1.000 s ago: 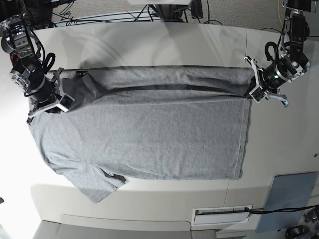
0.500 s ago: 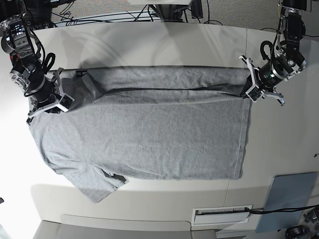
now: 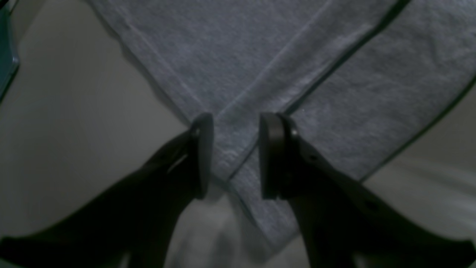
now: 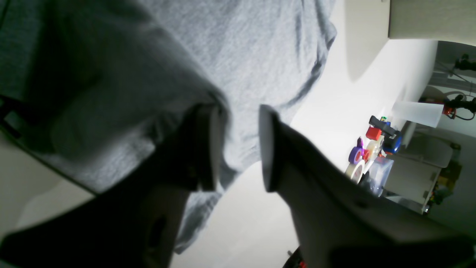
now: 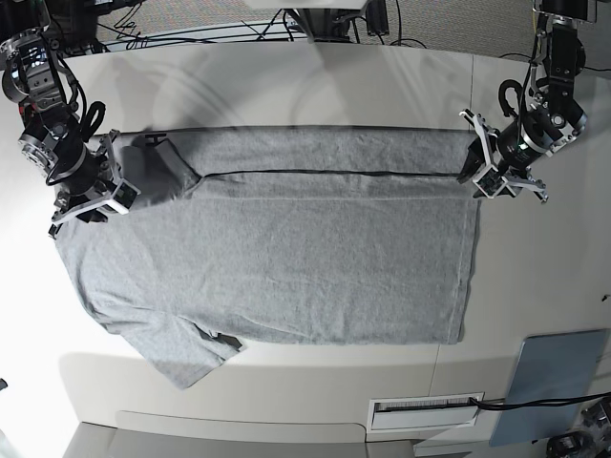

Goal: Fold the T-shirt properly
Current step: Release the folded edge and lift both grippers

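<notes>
My left gripper needs to press its closed fingertips onto the cloth (image 5: 441,154) behind the folded band and help pull the T-shirt closer, because the T-shirt's sleeve lies far out from my arms.
The heather-grey T-shirt (image 5: 286,248) lies spread flat on the pale table (image 5: 315,86). Its far long edge is folded over into a band (image 5: 325,153), and a sleeve (image 5: 186,358) sticks out at the near left. My left gripper (image 5: 475,173) stands at the shirt's far right corner. In the left wrist view it (image 3: 236,156) is open, its fingers straddling the folded hem corner (image 3: 238,126). At the shirt's far left end is my right gripper (image 5: 115,196). It (image 4: 238,145) is open, with cloth (image 4: 167,74) lying against one finger (image 4: 208,145).
A blue-grey mat (image 5: 558,372) lies at the near right corner, with a white slotted strip (image 5: 425,412) beside it. Cables (image 5: 191,33) run along the table's far side. Small colourful objects (image 4: 375,149) stand off to one side in the right wrist view.
Both grippers have opened and let go of the folded edge. The folded band now lies flatter on the shirt, and the left gripper has shifted slightly to the left.
</notes>
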Controlling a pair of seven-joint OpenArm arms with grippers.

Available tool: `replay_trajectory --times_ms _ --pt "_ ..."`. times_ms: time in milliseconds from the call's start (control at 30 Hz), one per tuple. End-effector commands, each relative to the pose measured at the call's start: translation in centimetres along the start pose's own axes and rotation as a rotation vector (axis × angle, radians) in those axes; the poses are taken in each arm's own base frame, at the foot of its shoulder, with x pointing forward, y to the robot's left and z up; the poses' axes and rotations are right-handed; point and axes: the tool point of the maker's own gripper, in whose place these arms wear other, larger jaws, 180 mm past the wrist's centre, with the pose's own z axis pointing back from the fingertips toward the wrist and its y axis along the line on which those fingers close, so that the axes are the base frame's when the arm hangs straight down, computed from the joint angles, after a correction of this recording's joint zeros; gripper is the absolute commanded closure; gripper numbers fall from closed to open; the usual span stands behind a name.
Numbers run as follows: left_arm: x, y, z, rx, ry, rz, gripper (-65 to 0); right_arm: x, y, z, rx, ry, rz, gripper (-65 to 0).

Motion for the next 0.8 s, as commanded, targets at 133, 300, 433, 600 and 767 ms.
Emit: replay_trajectory --times_ms 133,300,433,600,767 --pt "0.9 1.1 0.4 0.021 -0.027 -0.014 -22.0 0.1 -1.8 0.4 -0.051 -0.003 0.011 -22.0" --pt "0.9 1.1 0.4 0.021 -0.027 -0.014 -22.0 -0.1 -2.1 0.4 -0.065 0.001 -0.088 -21.9" --pt "1.0 0.7 0.4 0.002 -0.033 0.04 -22.0 -0.2 -2.3 0.4 -0.075 0.006 -0.168 -21.9" --pt "1.4 -0.5 0.5 -0.047 -0.074 0.151 -15.1 -1.7 -3.2 0.7 -0.147 0.067 -0.242 -13.4" --pt "0.8 -1.3 0.2 -0.013 -0.066 0.248 0.0 -3.8 -2.1 1.2 -0.174 0.112 -0.353 0.0"
